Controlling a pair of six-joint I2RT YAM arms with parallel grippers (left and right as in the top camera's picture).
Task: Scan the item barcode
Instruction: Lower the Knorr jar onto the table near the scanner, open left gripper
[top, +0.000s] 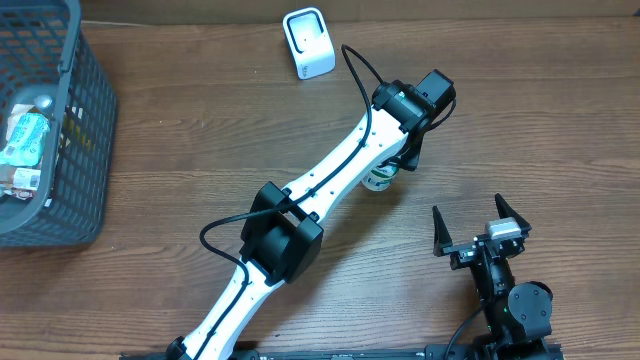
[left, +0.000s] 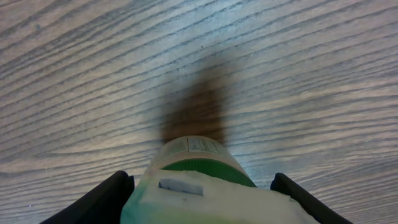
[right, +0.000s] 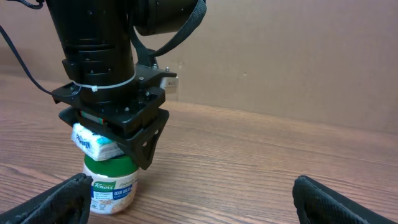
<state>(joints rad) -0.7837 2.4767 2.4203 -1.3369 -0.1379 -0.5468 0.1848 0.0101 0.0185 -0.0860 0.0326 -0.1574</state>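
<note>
The Knorr jar, with the white and green packet on its green lid, will be stood on the table (top: 388, 179) (left: 194, 132) between the scanner and my right gripper by my left gripper.
My left gripper (right: 117, 144) is shut on a white and green packet (right: 92, 142), which fills the gap between the black fingers (left: 112, 193) in the left wrist view. The packet (left: 211, 202) sits right on top of the green lid of a Knorr jar (right: 112, 186) standing upright on the table. From overhead only a bit of the jar (top: 378, 180) shows under the left wrist (top: 405, 150). A white barcode scanner (top: 308, 42) stands at the far edge. My right gripper (top: 470, 225) rests open and empty near the front right, well apart from the jar.
A dark plastic basket (top: 90, 120) at the far left holds several packaged items. The left arm's white links (top: 330, 175) stretch diagonally across the middle of the wooden table (top: 540, 130). A cardboard wall (right: 298, 56) closes off the back.
</note>
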